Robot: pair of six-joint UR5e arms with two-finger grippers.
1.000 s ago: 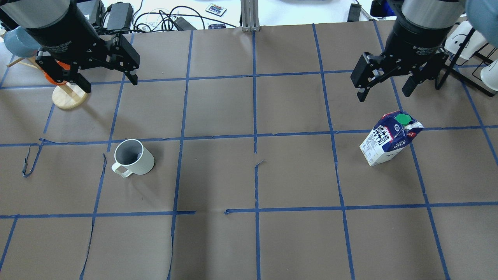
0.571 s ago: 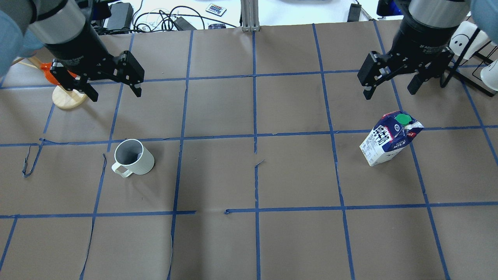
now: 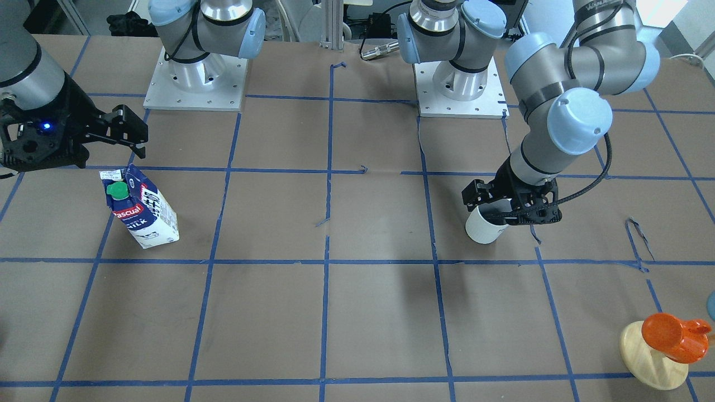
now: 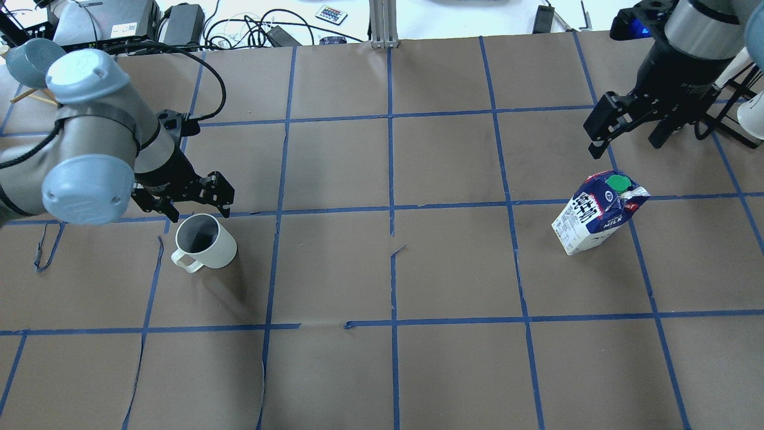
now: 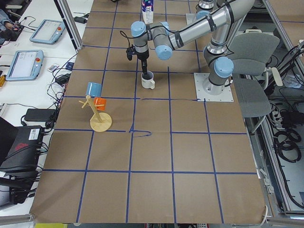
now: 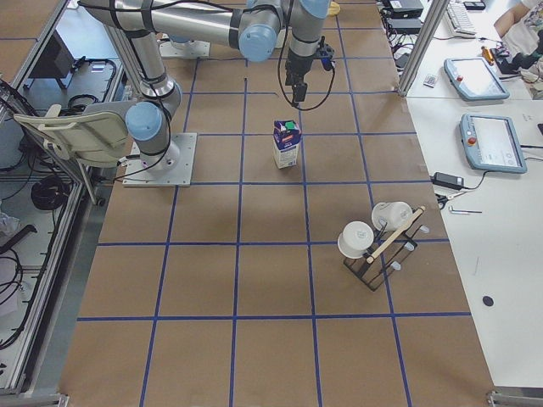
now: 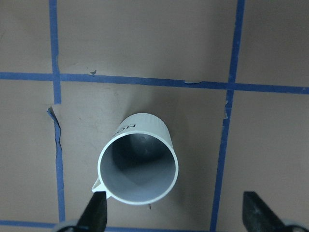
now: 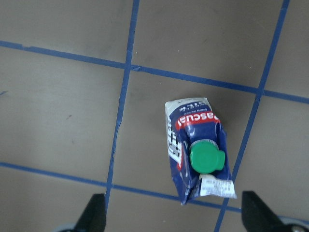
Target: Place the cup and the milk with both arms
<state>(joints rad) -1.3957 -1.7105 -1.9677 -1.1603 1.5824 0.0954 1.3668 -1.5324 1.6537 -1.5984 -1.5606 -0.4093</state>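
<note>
Next, I move my right gripper to the milk's top beside the green cap (image 3: pixel 127 183) (image 8: pixel 206 168) and close it there.
The cup (image 4: pixel 206 242) stands upright left of the table's middle, its handle toward the robot; it also shows in the front view (image 3: pixel 485 228). My left gripper (image 4: pixel 196 210) is open and hangs low just over the cup's far rim. In the left wrist view the cup (image 7: pixel 138 171) sits between the open fingertips (image 7: pixel 98 212). The milk (image 4: pixel 597 221) stands on the right, a little tilted, green cap up. My right gripper (image 4: pixel 625 146) is open, above and beyond the milk. In the right wrist view the milk (image 8: pixel 195 150) lies ahead of the fingertips (image 8: pixel 95 212).
A wooden mug tree (image 5: pixel 99 121) with a blue and an orange mug (image 3: pixel 670 335) stands at the far left. A black rack with white cups (image 6: pixel 377 246) stands at the far right. Cables and power bricks (image 4: pixel 239 30) lie past the far edge.
My left gripper has come down and toward the robot, from beside the mug tree to just over the cup. My right gripper has dropped lower and shifted right. Both stay open.
</note>
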